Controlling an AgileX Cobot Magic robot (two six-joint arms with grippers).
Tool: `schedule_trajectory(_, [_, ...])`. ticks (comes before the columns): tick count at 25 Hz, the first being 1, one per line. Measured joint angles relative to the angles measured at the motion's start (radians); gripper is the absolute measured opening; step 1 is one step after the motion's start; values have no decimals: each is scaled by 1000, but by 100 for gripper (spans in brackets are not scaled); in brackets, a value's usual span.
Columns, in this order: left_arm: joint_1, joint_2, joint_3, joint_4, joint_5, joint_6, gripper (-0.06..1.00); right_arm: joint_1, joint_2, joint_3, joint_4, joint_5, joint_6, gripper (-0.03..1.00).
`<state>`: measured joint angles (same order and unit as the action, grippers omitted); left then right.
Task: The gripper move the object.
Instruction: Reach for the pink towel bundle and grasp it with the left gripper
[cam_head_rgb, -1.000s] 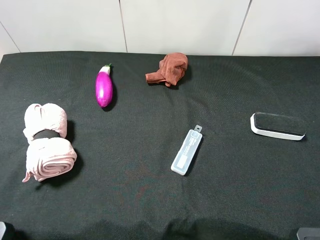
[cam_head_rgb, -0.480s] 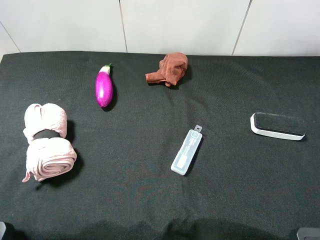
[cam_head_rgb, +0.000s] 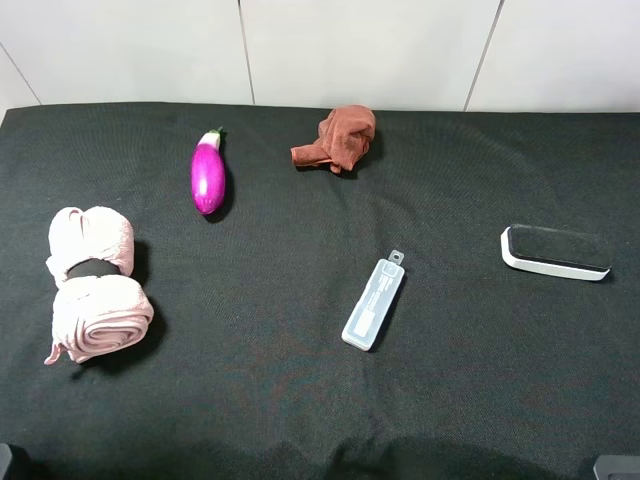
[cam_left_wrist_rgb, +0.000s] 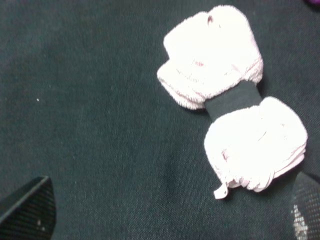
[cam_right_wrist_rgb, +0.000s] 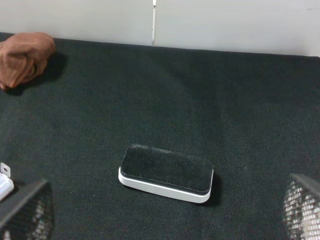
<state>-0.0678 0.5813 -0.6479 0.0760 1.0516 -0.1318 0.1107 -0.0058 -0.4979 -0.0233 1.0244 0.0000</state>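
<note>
The pink towel roll is next for my left gripper, which should move to it and close across its black band (cam_head_rgb: 93, 268) (cam_left_wrist_rgb: 233, 100), at the narrow middle.
The object, a pale pink towel roll (cam_head_rgb: 92, 283) doubled over and cinched by a black band, lies at the left of the black table. In the left wrist view the same roll (cam_left_wrist_rgb: 232, 95) lies ahead of my left gripper (cam_left_wrist_rgb: 167, 212), apart from it. That gripper is open, with one dark fingertip (cam_left_wrist_rgb: 27, 207) at each lower corner and nothing between them. My right gripper (cam_right_wrist_rgb: 164, 207) is open too and holds nothing. It hangs above the cloth, short of a black-topped white block (cam_right_wrist_rgb: 166, 172).
A purple toy eggplant (cam_head_rgb: 208, 173) and a rust-brown cloth wad (cam_head_rgb: 338, 138) lie toward the back. A clear plastic case (cam_head_rgb: 374, 303) sits near the middle, and the black-topped white block (cam_head_rgb: 555, 252) is at the right. White wall panels stand behind the table.
</note>
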Motion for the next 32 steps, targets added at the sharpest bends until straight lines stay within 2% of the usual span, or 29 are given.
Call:
schedule_trajectory(7, [0, 156, 0, -7, -72, -5, 99, 0, 0, 0, 0, 0, 0, 69])
schedule_trajectory(14, [0, 341, 0, -54, -178, -31, 99, 0, 0, 0, 0, 0, 0, 69])
schedule_trajectory(17, [0, 410, 0, -76, -207, -67, 99, 0, 0, 0, 0, 0, 0, 69])
schedule_trajectory(27, [-2, 568, 0, -76, -341, -163, 97, 0, 0, 0, 0, 0, 0, 69])
schedule_trajectory(32, [-54, 664, 0, -67, -429, -237, 97, 0, 0, 0, 0, 0, 0, 69])
